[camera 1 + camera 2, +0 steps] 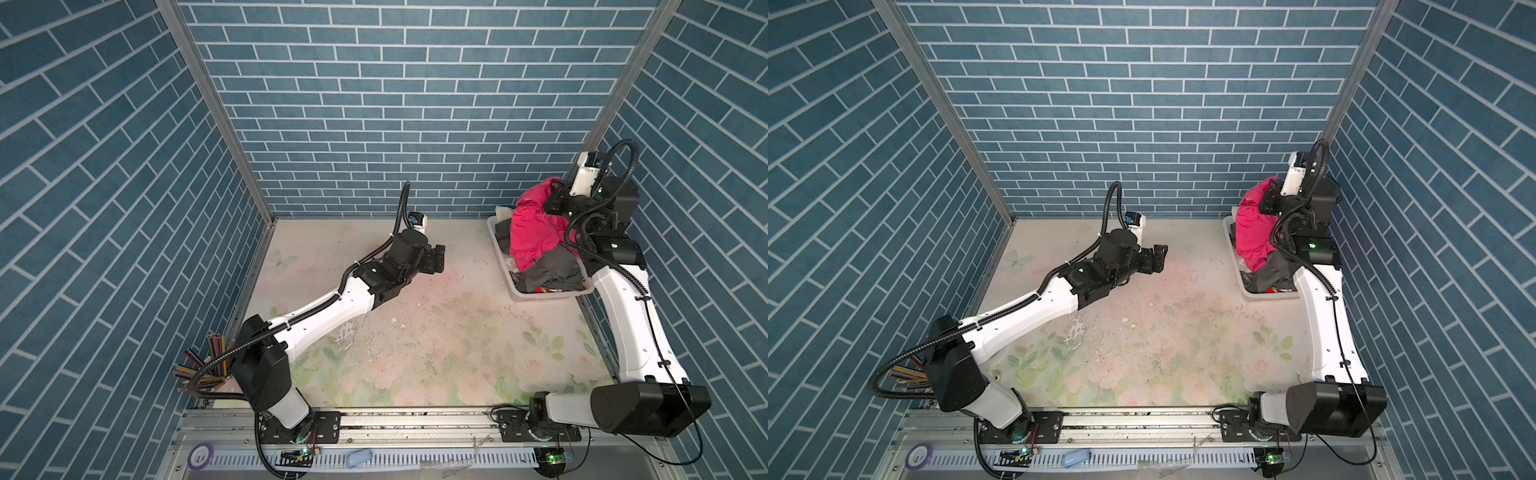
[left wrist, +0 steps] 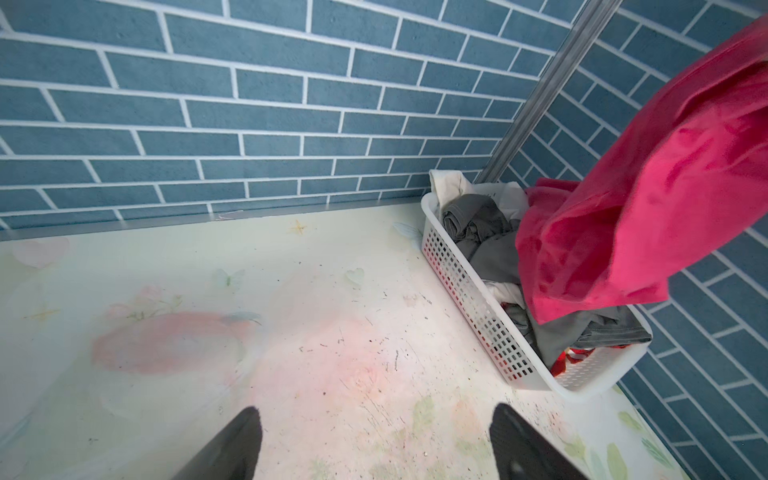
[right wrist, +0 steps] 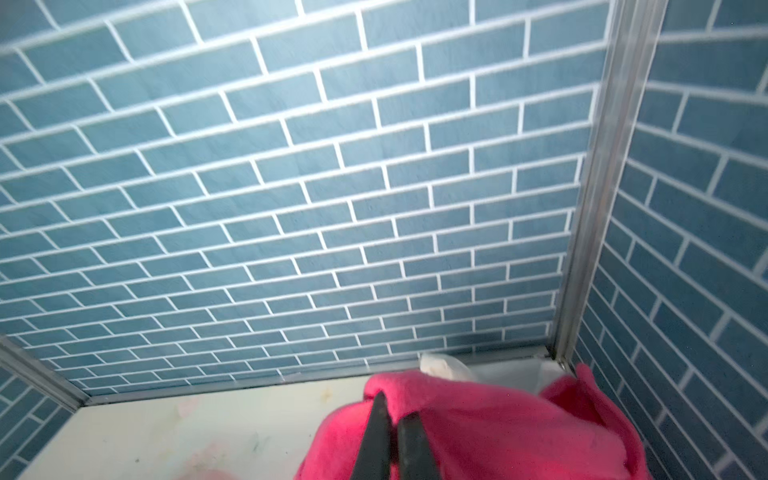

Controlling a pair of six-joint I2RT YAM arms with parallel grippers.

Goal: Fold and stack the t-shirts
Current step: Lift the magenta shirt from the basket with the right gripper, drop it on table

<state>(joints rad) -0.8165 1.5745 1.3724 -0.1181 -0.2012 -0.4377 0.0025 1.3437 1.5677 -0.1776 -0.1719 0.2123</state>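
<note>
My right gripper will release the pink t-shirt on the bare table [image 1: 406,270] beneath my left gripper, toward the back wall.
A bright pink t-shirt [image 1: 532,232] [image 1: 1252,232] hangs bunched above the white basket [image 1: 540,296] at the back right. My right gripper [image 1: 555,199] [image 3: 392,405] is shut on a fold of this shirt [image 3: 498,424], with cloth draped round both fingers. Dark grey [image 2: 486,245], white [image 2: 449,183] and red [image 2: 565,361] t-shirts lie crumpled in the basket [image 2: 469,299], partly hidden by the pink one [image 2: 648,199]. My left gripper [image 1: 438,257] [image 2: 376,409] hovers open over the middle of the table, left of the basket, with nothing between its fingers.
Blue brick-pattern walls close the table on three sides, and the basket sits tight in the back right corner. A cup of coloured pencils [image 1: 208,365] stands at the front left by the left arm's base. A roll of tape [image 1: 199,455] lies on the front rail.
</note>
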